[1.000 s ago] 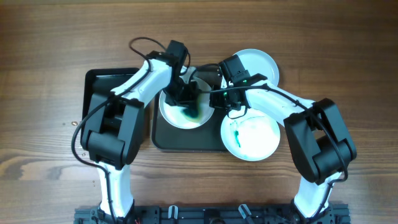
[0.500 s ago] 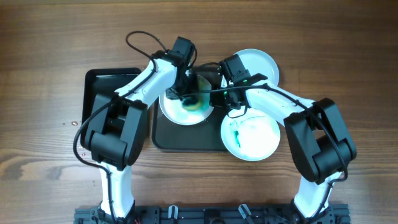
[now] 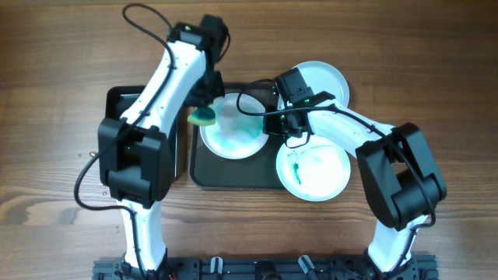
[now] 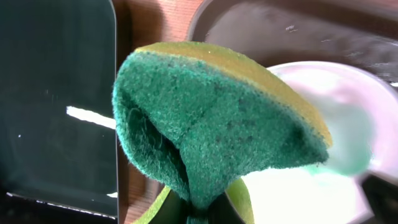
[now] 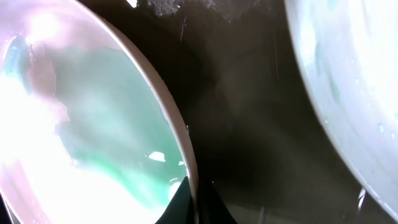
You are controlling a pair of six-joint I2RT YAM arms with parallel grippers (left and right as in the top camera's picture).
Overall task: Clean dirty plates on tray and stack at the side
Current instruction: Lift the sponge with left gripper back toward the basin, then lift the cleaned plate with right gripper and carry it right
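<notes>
Next, my right gripper lets go of the pale plate on the bare wooden table point(image 3: 398, 130) next to the large tray, under my right arm.
My left gripper point(image 3: 204, 117) is shut on a folded green and yellow sponge point(image 4: 217, 124), held over the left rim of a pale plate point(image 3: 233, 132) thinly smeared with teal. That plate lies on the large dark tray point(image 3: 233, 173). My right gripper point(image 3: 270, 123) is shut on this plate's right rim; the right wrist view shows the jaws point(image 5: 196, 199) pinching the rim of the plate point(image 5: 81, 124). A second plate point(image 3: 313, 171) with teal smears lies at the tray's right end. A third, white plate point(image 3: 320, 82) lies at the back right.
The smaller black tray point(image 3: 128, 117) lies left of the large tray, under my left arm; it also shows in the left wrist view point(image 4: 56, 93). Bare wooden table point(image 3: 436, 62) surrounds both trays. A black cable loops above the left arm.
My left gripper has lifted the sponge off the middle of the plate and moved it left to the plate's rim. The teal blotch is now a thin smear. The right arm has not moved.
</notes>
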